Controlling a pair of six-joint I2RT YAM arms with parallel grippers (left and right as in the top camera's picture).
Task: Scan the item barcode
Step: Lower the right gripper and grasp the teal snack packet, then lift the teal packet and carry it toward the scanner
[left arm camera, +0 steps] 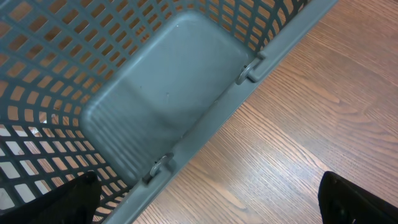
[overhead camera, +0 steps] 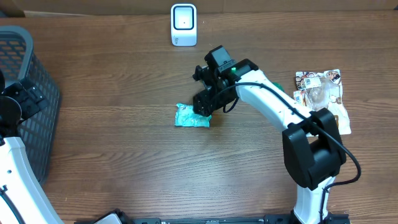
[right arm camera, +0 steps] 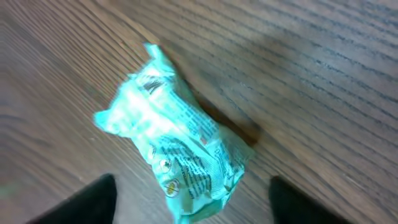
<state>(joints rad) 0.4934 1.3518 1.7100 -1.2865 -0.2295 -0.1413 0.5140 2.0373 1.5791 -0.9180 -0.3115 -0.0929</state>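
Note:
Next, my right gripper lifts the teal packet by its near end (right arm camera: 200,208), since it lies flat with its bottom side hidden against the wood, so both its sides are clear to scan.
The item, a crumpled teal packet (overhead camera: 192,117) with small print, lies flat on the wooden table just left of my right gripper (overhead camera: 204,106). In the right wrist view the packet (right arm camera: 177,140) sits between the two dark fingertips, and my right gripper (right arm camera: 193,204) stands open around its near end without touching it. No barcode can be made out on the side that shows. The white scanner (overhead camera: 183,25) stands upright at the back of the table. My left gripper (left arm camera: 208,202) is open with nothing in it, over the rim of the grey basket (left arm camera: 205,127).
The grey mesh basket (overhead camera: 28,68) fills the left edge, with my left arm beside it. Several clear and printed packets (overhead camera: 320,93) lie at the right, behind my right arm. Bare wood stretches between the teal packet and the scanner.

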